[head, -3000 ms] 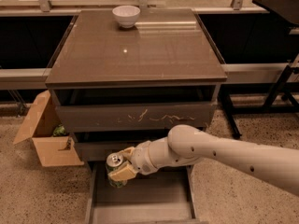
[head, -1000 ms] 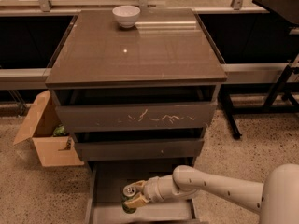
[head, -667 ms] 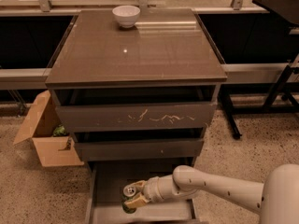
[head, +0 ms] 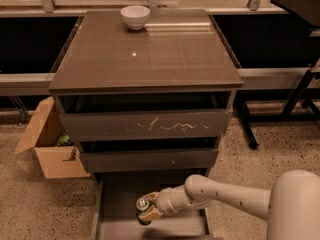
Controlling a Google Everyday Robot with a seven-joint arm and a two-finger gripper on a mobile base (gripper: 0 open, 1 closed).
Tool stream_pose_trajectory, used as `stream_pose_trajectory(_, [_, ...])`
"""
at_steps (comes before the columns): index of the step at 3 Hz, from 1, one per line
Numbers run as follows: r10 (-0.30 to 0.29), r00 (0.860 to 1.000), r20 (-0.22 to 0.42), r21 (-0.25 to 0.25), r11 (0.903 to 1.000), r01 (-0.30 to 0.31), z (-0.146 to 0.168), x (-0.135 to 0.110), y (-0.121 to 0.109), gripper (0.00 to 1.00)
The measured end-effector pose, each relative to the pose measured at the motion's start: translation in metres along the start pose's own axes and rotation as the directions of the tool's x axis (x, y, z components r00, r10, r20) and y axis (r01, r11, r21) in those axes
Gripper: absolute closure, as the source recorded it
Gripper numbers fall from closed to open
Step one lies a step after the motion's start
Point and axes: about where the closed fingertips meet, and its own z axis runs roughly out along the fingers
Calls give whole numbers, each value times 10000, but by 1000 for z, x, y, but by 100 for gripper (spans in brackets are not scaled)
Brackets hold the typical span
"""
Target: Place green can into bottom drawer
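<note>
Next, I set the green can on the middle of the bottom drawer's inside (head: 155, 206) with my gripper.
The bottom drawer (head: 117, 196) is pulled open under the cabinet, its flat floor showing. My gripper (head: 148, 210) reaches down into it from the right and is shut on the green can (head: 143, 204). Only the can's silver top and a little of its dark side show; the rest is hidden by the fingers. The can is held low inside the drawer, left of centre. I cannot tell whether it touches the floor.
The middle drawer (head: 150, 159) and the scratched top drawer (head: 145, 125) stand slightly out above my arm. A white bowl (head: 135, 17) sits at the back of the cabinet top. An open cardboard box (head: 47, 144) stands on the floor at the left. A dark table leg (head: 295, 104) is at the right.
About three seconds ago the can was held higher, in front of the middle drawer. It has since come down into the bottom drawer. Over the last second my arm and the can moved down.
</note>
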Motion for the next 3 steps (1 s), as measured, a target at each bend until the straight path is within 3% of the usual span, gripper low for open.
stream_pose_trajectory(2, [-1013, 9947, -145, -199, 9947, 1011, 9, 54, -40, 100])
stream_pose_trajectory(3, [-1183, 9926, -269, -197, 9928, 1178, 16, 71, -54, 100])
